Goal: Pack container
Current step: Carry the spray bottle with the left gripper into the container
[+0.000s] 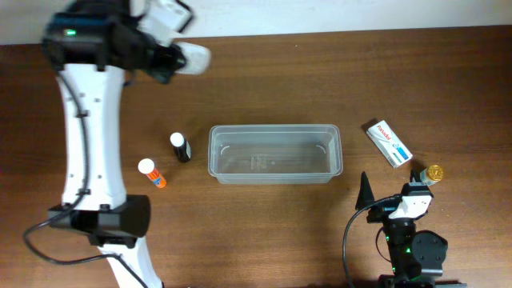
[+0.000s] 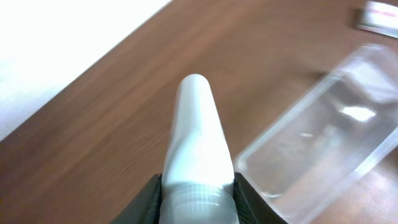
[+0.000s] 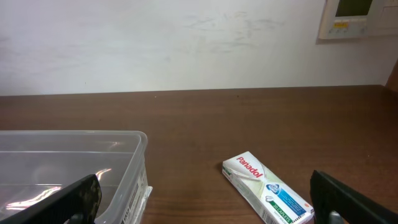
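Note:
My left gripper should release the white tube inside the clear tub's end [image 1: 228, 153] [image 2: 286, 178] that is nearest the black bottle.
The container [image 1: 274, 154], a clear rectangular tub, sits empty at the middle of the table; its corner shows in the left wrist view [image 2: 323, 137] and in the right wrist view [image 3: 127, 155]. My left gripper [image 1: 172, 54] hangs high over the far left of the table, shut on a white tube [image 1: 194, 58] whose cap end sits between the jaws [image 2: 198, 202] while its body [image 2: 196, 130] points away. Low at the front right, my right gripper [image 1: 392, 188] is open with nothing between its fingers [image 3: 211, 208].
A Panadol box [image 1: 389, 142] [image 3: 267, 186] lies right of the tub, with a small gold-capped item [image 1: 434, 173] beside it. Left of the tub are a black bottle with a white cap [image 1: 181, 147] and an orange bottle with a white cap [image 1: 151, 173].

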You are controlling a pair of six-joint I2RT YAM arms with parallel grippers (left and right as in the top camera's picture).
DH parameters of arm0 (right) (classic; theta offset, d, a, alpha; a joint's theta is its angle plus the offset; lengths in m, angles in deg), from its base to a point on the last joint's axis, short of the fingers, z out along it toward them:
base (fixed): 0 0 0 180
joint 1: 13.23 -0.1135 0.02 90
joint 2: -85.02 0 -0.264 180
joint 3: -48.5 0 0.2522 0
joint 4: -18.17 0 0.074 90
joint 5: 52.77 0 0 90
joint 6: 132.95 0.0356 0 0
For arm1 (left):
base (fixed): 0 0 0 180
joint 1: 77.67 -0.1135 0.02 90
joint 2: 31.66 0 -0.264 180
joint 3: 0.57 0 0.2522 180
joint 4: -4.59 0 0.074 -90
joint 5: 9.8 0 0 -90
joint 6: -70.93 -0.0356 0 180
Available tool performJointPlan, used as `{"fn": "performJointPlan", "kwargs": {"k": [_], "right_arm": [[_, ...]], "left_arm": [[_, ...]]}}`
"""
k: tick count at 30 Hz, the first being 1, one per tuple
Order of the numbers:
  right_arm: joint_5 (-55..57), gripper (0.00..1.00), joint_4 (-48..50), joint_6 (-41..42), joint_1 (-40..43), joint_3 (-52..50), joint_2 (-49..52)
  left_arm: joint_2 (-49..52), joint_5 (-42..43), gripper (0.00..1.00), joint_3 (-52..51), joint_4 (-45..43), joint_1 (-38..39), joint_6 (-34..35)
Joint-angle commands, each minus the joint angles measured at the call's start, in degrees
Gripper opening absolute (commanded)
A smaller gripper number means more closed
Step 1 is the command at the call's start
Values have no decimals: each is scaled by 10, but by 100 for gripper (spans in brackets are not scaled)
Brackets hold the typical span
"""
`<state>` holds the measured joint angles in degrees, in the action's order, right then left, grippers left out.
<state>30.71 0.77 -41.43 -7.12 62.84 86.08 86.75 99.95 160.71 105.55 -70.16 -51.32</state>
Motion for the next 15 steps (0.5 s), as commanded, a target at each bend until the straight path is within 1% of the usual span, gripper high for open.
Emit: {"fn": "performJointPlan", "kwargs": {"k": [1, 5, 9, 10, 12, 14, 15], "right_arm": [[3, 98, -4, 4, -1, -3, -2], [3, 98, -4, 4, -1, -3, -2], [3, 98, -4, 4, -1, -3, -2], [3, 98, -4, 4, -1, -3, -2], [3, 98, -4, 4, -1, -3, -2], [3, 98, -4, 4, -1, -3, -2], [3, 98, -4, 4, -1, -3, -2]], "left_arm": [[-5, 60, 0, 4, 16, 36, -44], [-5, 59, 0, 4, 45, 72, -3], [-4, 53, 0, 2, 72, 97, 90], [-4, 38, 0, 0, 76, 102, 123], [-4, -22, 1, -4, 86, 112, 211], [-4, -99, 0, -15, 95, 121, 321], [-5, -114, 0, -23, 95, 126, 355]]}}
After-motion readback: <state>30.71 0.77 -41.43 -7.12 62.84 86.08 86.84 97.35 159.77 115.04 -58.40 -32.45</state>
